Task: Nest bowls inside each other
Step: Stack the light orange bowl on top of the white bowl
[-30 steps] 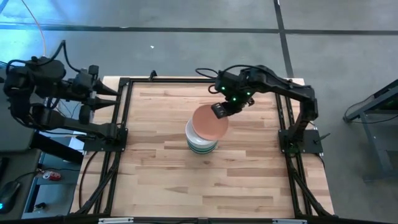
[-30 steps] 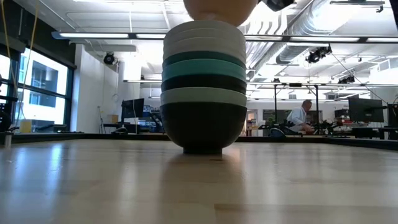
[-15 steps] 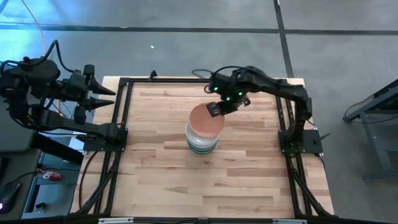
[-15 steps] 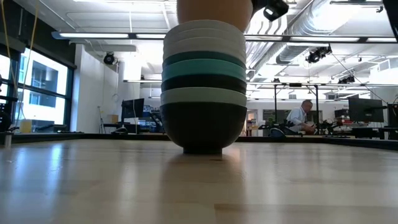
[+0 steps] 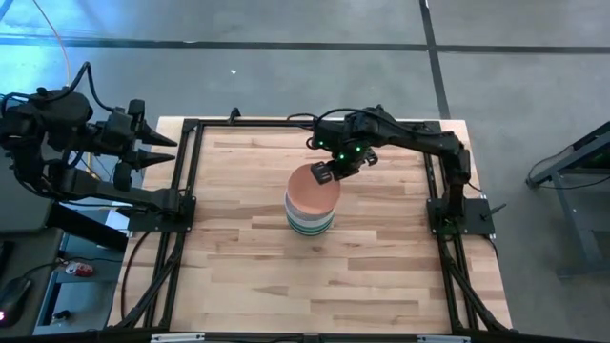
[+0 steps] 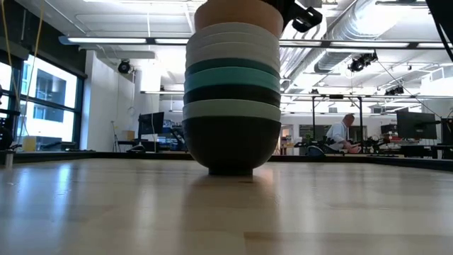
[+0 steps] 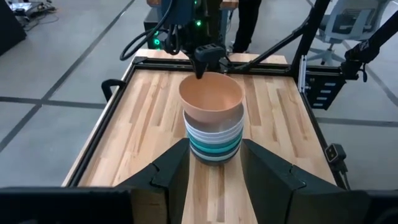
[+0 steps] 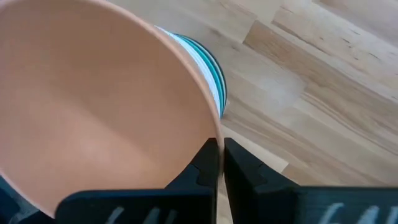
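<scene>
The robot's right gripper should release the salmon pink bowl inside the top white bowl of the stack (image 5: pixel 310 207).
A stack of nested bowls (image 5: pixel 310 222) stands on its black bottom bowl (image 6: pixel 231 145) mid-table; above it show mint, dark, teal and white rims. My right gripper (image 5: pixel 324 174) is shut on the salmon pink bowl (image 5: pixel 312 188), right over the stack. In the low view the pink bowl (image 6: pixel 237 14) dips into the top white bowl (image 6: pixel 233 39). My left gripper (image 5: pixel 160 152) waits open beyond the table's left edge, facing the stack (image 7: pixel 214 140). My right gripper pinches the pink bowl's rim (image 8: pixel 210 118) on its far-right side, one finger (image 8: pixel 202 171) inside the bowl and the other outside. The fingers come slanting down from the far right. The bowl stays upright with its base in the top white bowl; whether it rests there is hidden.
The wooden tabletop (image 5: pixel 248 257) lies bare around the stack, inside a black frame (image 5: pixel 186 171). Beyond the far edge the low view shows a room with a seated person (image 6: pixel 343 134) and desks.
My right gripper has moved toward the table's left and near edges and down, still shut on the pink bowl. The bowl came from above and right of the stack to right over it and sank into the top white bowl.
</scene>
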